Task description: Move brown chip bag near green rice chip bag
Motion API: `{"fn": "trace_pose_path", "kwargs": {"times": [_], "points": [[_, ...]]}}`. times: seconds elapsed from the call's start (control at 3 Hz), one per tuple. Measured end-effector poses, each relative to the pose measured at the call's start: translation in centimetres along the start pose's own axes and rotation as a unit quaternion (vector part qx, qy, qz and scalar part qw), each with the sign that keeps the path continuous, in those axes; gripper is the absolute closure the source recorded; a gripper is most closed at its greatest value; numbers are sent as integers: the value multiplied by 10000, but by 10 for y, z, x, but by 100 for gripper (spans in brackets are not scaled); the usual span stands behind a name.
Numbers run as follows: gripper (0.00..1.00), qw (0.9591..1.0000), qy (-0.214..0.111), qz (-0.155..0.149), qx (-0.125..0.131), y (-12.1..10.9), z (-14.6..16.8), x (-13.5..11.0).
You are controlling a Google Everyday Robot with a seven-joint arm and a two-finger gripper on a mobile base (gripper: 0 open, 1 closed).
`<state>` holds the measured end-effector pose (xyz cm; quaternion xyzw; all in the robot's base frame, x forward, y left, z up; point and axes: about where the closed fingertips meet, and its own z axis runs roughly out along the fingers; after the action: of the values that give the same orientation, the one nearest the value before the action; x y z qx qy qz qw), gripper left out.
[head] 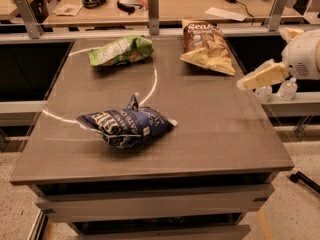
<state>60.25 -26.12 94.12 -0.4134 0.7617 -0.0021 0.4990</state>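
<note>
Next, my gripper needs to go to the pale lower half (218,61) of the brown chip bag and close there, toward the bag's near end.
The brown chip bag (206,46) lies flat at the far right of the table, dark top with white lettering, pale yellow lower half. The green rice chip bag (120,50) lies at the far left, about a bag's length away from it. My gripper (261,59) comes in from the right edge of the view, just right of the brown bag and apart from it. It is open and empty, with one pale finger (263,76) reaching over the table's right edge and the other higher up.
A dark blue chip bag (126,126) lies crumpled at the table's front centre. The grey table (215,129) has a white arc marked on it. A railing with posts (153,6) and a cluttered desk stand behind. Small bottles (287,89) stand at the right.
</note>
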Motion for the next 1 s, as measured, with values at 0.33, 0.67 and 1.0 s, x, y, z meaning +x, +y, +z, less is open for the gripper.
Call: {"fn": "trace_pose_path", "kwargs": {"times": [0.33, 0.67, 1.0], "points": [[0, 9993, 81, 330, 131, 2, 31, 4], [0, 9984, 38, 529, 205, 5, 60, 5], [0, 9969, 75, 737, 248, 8, 90, 7]]}}
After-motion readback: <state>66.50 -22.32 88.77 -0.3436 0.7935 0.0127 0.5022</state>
